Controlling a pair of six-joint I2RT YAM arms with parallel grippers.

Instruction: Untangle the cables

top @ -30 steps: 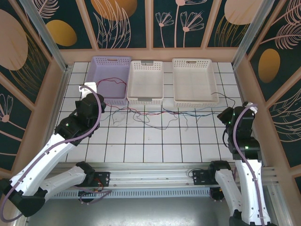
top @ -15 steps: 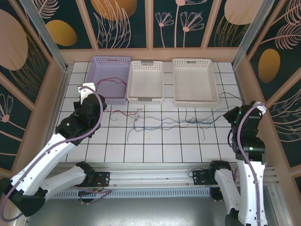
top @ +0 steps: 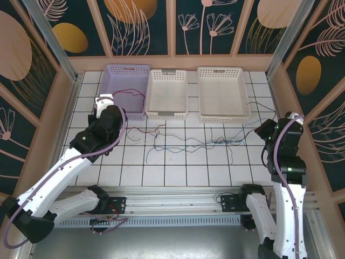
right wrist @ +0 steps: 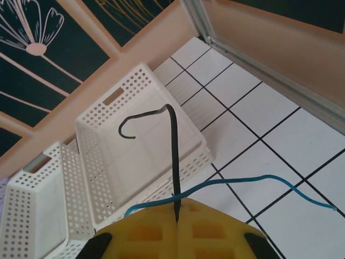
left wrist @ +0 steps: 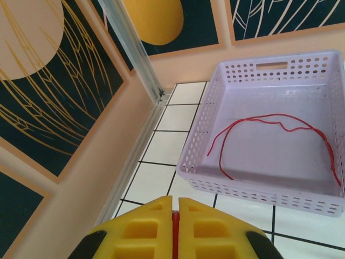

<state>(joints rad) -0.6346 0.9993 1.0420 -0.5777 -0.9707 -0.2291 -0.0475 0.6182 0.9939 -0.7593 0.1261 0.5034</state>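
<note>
Next, I let go of the black cable with my right gripper on the tangled cables (top: 206,151) in front of the larger white basket.
Several thin cables (top: 183,139), red, dark and blue, lie tangled across the tiles in front of the baskets. One red cable (left wrist: 269,120) curls inside the lilac basket (left wrist: 200,135). My left gripper (left wrist: 175,200) is beside that basket's near left corner, shut with a red cable pinched between its yellow pads. At the right side of the floor, my right gripper (right wrist: 177,208) is shut on a black cable (right wrist: 175,156) that sticks up with a hooked end. A blue cable (right wrist: 253,181) drapes across its fingertips. From above, the left gripper (top: 102,101) and the right gripper (top: 264,129) are far apart.
Three baskets stand in a row at the back: lilac (top: 110,81), middle white (top: 167,75) and right white (top: 223,73). The right wrist view has the right white basket (right wrist: 86,156) close ahead. Wooden walls and metal posts close in both sides.
My right gripper has shifted right toward the wall. The left wrist has swung slightly right by the lilac basket. The stretched cable bundle has slackened and dropped nearer the arms.
</note>
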